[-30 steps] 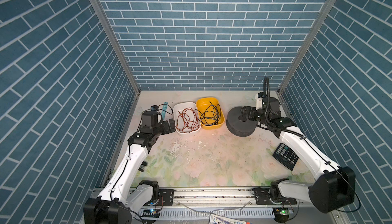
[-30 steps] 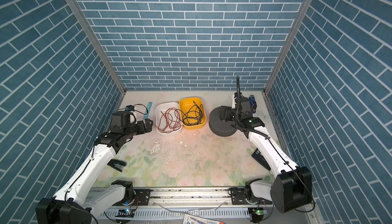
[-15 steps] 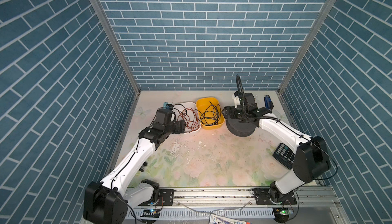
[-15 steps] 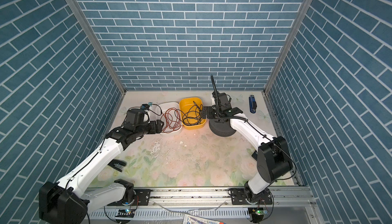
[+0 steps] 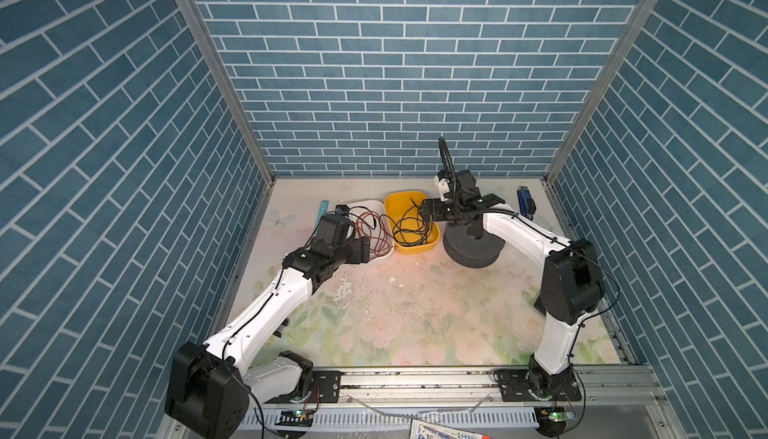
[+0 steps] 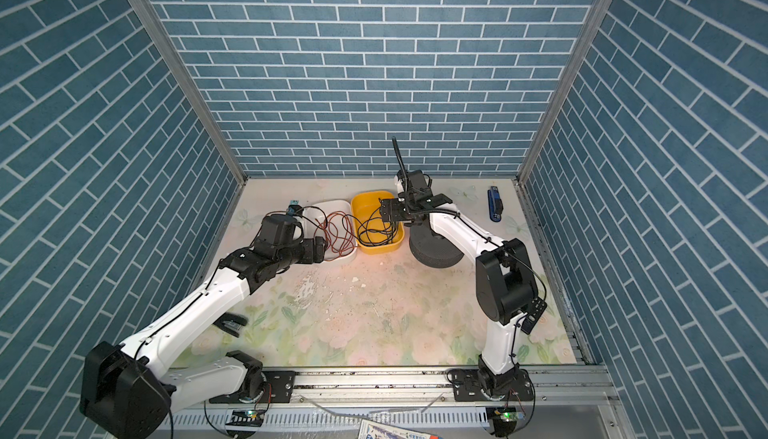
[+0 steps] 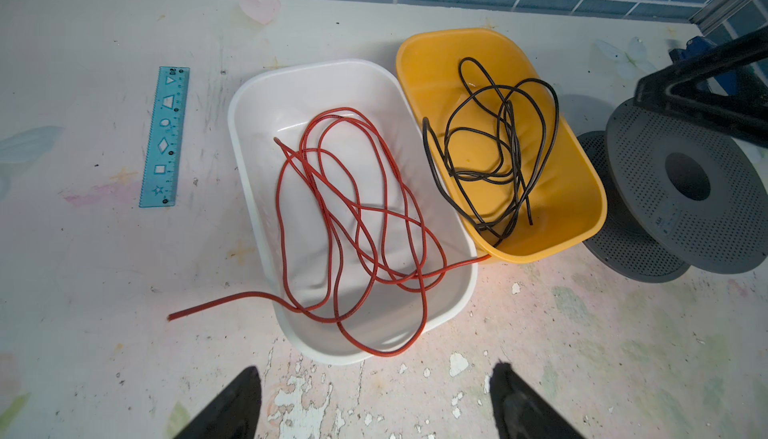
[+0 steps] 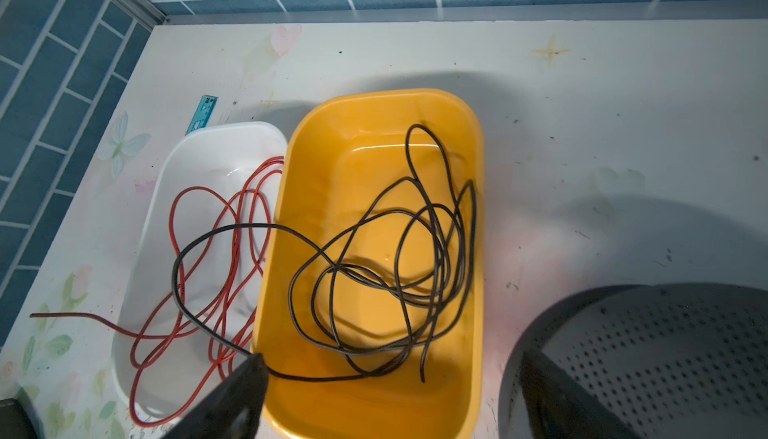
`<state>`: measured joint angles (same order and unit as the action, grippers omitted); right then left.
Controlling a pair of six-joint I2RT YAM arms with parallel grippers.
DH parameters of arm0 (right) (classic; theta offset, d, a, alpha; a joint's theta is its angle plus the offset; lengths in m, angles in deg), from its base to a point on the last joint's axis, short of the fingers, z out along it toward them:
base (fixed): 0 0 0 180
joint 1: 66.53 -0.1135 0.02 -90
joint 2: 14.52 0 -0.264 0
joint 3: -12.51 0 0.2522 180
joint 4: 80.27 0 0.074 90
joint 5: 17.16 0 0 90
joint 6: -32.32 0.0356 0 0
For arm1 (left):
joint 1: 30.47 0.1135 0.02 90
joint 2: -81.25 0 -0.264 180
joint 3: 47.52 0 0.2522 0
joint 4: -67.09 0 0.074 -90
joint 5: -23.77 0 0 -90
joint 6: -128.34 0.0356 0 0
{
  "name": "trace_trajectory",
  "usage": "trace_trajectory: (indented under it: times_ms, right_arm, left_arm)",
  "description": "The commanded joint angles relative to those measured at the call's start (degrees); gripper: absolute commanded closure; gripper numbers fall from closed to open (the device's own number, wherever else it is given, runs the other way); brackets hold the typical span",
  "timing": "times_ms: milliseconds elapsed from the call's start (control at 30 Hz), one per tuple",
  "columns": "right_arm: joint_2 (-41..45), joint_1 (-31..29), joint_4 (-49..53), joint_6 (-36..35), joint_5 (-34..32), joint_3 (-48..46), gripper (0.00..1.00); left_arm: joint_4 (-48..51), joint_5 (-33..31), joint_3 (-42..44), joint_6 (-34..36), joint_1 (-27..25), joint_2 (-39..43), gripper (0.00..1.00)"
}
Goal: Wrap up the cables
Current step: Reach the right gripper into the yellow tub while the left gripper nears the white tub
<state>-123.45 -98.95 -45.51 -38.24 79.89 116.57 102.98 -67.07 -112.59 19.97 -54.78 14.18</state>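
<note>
Next, my right gripper needs to grab the black wire by its bunched loops [image 5: 423, 231] [image 8: 436, 293] along the spool side of the yellow bin.
The cables are a thin black wire [image 5: 409, 229] [image 6: 376, 229] lying in loose loops in a yellow bin [image 5: 415, 248] [image 7: 540, 250] and a red one in a white bin. In the right wrist view one loop of the black wire [image 8: 395, 270] hangs out over the white bin [image 8: 224, 129]. My right gripper [image 5: 428, 212] [image 6: 388, 212] [image 8: 390, 356] hovers open over the yellow bin's spool-side end, with nothing between its fingers; the wire passes by one fingertip. My left gripper [image 5: 365, 250] [image 6: 319, 250] [image 7: 376, 368] stands open above the tabletop just in front of the white bin, holding nothing.
A red-brown wire [image 7: 353, 216] [image 5: 370, 229] coils in the white bin [image 7: 332, 358], one end trailing onto the table. A dark grey spool [image 5: 471, 246] [image 7: 681, 192] stands right of the yellow bin. A blue ruler [image 7: 164, 138], a blue tool [image 5: 525, 202] and a black stapler [image 6: 230, 324] lie around.
The right gripper has swung left from above the spool to over the yellow bin. The left gripper has moved right and forward to the white bin's front.
</note>
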Motion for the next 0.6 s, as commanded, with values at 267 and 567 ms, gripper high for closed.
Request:
trace_trajectory:
  times_ms: [267, 567]
  right_arm:
    - [-18.4, -2.4, 12.2, -3.0, -9.6, 19.4, 0.17]
    - [-29.6, -2.6, 18.0, -4.3, -13.2, 30.0, 0.28]
  left_arm:
    - [-0.5, 2.2, 4.9, -2.1, -0.3, 4.1, 0.12]
    - [1.4, 3.0, 5.6, -2.0, -0.3, 3.0, 0.12]
